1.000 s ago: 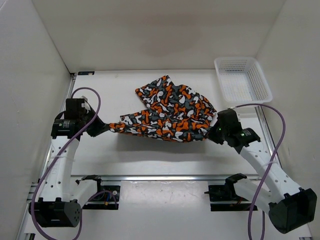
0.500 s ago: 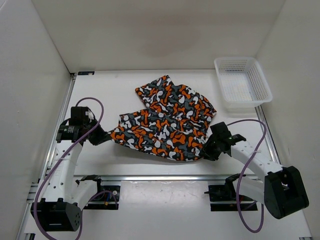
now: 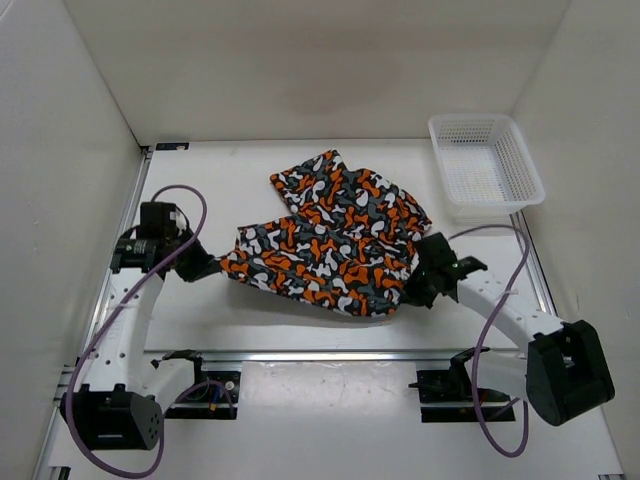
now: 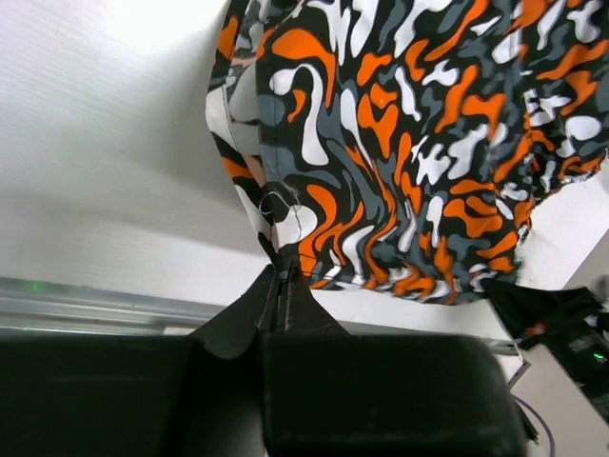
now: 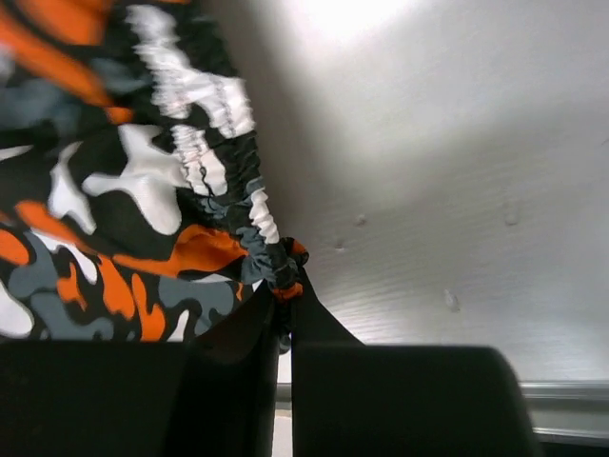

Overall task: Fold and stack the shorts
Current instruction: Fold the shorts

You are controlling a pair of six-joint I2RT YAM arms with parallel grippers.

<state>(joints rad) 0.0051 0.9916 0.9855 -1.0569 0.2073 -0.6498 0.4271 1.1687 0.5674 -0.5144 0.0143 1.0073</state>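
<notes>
My right gripper should release the corner of the shorts' waistband, now caught between its jaws, on the white table (image 3: pixel 430 275) in front of the mesh basket.
The shorts (image 3: pixel 335 235), printed in orange, white, grey and black blotches, lie spread across the middle of the white table. My left gripper (image 3: pixel 212 266) is shut on their left corner; the left wrist view shows the cloth (image 4: pixel 400 143) pinched at the fingertips (image 4: pixel 281 276). My right gripper (image 3: pixel 412 290) is shut on the elastic waistband at the shorts' near right corner, and the right wrist view shows that gathered edge (image 5: pixel 233 186) caught between the jaws (image 5: pixel 285 290). The near edge of the shorts hangs between the two grippers.
A white plastic mesh basket (image 3: pixel 485 165) stands at the back right of the table. White walls close in the table on the left, back and right. A metal rail (image 3: pixel 320 353) runs along the near edge, with the arm bases in front of it.
Both grippers have drawn the shorts' near edge toward the front and lower. The right gripper stayed shut on the waistband corner. The cloth lies flatter and wider.
</notes>
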